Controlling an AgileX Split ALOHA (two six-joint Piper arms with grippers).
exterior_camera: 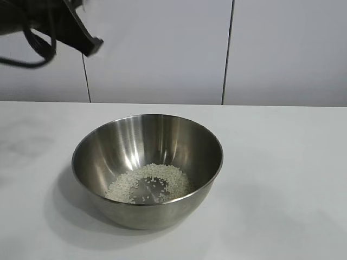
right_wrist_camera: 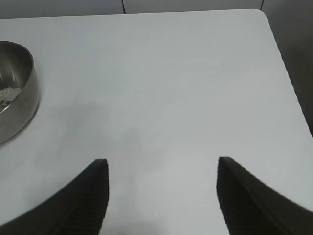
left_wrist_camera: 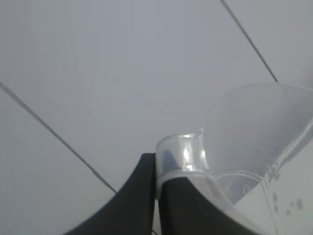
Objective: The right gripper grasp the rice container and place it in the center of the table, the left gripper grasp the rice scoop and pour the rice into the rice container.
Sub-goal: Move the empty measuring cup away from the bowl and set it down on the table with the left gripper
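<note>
My left gripper is going to let go of the rice scoop, now held high against the wall panels, on the white table [exterior_camera: 32, 196], just beyond the shadow of the rice container.
The rice container [exterior_camera: 162, 135], a big shiny steel bowl, stands in the middle of the white table [exterior_camera: 282, 162] with a loose ring of rice [exterior_camera: 149, 181] on its bottom. My left gripper [left_wrist_camera: 157, 166] is shut on the looped handle [left_wrist_camera: 183, 154] of the clear rice scoop [left_wrist_camera: 254, 127], held high against the wall panels. Only the left arm's black end [exterior_camera: 87, 43] shows in the exterior view, above and left of the bowl. My right gripper [right_wrist_camera: 162, 164] is open and empty over bare table, off to the side of the container [right_wrist_camera: 22, 98].
White wall panels with dark seams [exterior_camera: 227, 54] stand behind the table. The table's far corner and side edge [right_wrist_camera: 288, 88] show in the right wrist view, with a dark floor beyond.
</note>
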